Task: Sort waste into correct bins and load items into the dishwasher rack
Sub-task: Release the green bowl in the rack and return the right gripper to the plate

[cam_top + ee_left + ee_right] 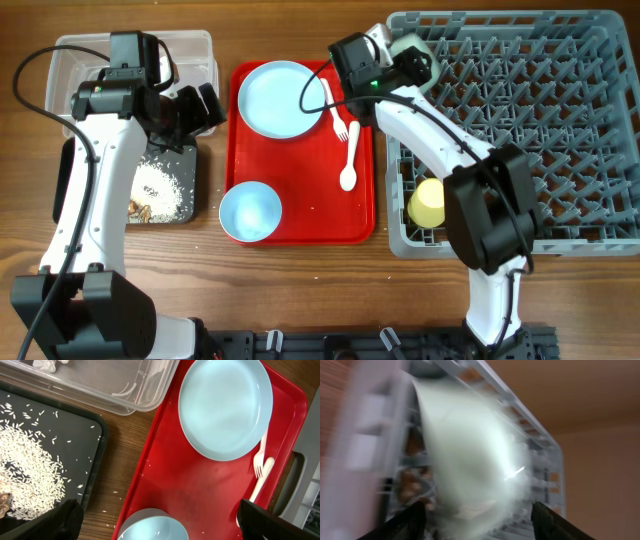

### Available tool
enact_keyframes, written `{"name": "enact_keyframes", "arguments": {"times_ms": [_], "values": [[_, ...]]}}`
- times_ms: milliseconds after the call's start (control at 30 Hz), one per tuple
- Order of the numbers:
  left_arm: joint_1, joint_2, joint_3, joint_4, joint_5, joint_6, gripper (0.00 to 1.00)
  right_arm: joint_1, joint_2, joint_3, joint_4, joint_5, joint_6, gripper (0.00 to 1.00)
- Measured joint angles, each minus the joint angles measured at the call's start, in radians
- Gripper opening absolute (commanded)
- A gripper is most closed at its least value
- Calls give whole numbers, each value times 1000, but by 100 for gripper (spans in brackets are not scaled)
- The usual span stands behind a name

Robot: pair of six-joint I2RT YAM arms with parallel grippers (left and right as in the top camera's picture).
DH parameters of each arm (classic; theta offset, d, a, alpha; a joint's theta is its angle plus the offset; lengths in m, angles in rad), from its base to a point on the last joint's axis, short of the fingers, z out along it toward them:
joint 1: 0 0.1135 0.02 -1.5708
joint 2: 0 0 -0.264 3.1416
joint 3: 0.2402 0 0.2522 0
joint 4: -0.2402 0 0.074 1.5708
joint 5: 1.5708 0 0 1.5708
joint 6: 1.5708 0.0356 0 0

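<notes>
My right gripper is to move next to the pale blue plate's rim (317, 118) beside the white fork and close there.
My left gripper (195, 108) is open and empty over the gap between the black tray (190, 160) and the red serving tray. In the left wrist view its fingers (165, 522) hang over the black tray and the red tray, with the pale blue bowl (152, 530) partly seen at the bottom edge. The pale blue plate (283, 97), white fork (340, 120) and spoon (349, 165) lie on the red tray with the bowl (250, 212). My right gripper (412, 65) is open at the rack's (520, 120) far left corner. The pale green bowl (470, 460), blurred, stands on edge there. The yellow cup (428, 202) lies in the rack.
The black tray holds white rice (30, 475) and brown scraps (140, 210). The clear tub (195, 50) stands behind it with a crumpled white piece (47, 364) inside. The red serving tray (365, 215) lies between the bins and the rack.
</notes>
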Motion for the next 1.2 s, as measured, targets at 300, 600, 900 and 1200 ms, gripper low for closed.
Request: {"name": "enact_keyframes", "arguments": {"times_ms": [300, 600, 900, 1200], "values": [[0, 0, 0, 0, 0, 0, 100, 8, -225, -1, -32, -359, 102, 70], [0, 0, 0, 0, 0, 0, 100, 8, -244, -1, -59, -866, 462, 63], [0, 0, 0, 0, 0, 0, 100, 62, -87, -1, -55, -1044, 820, 58], [0, 0, 0, 0, 0, 0, 100, 79, 40, -1, 32, -1043, 1024, 42]]}}
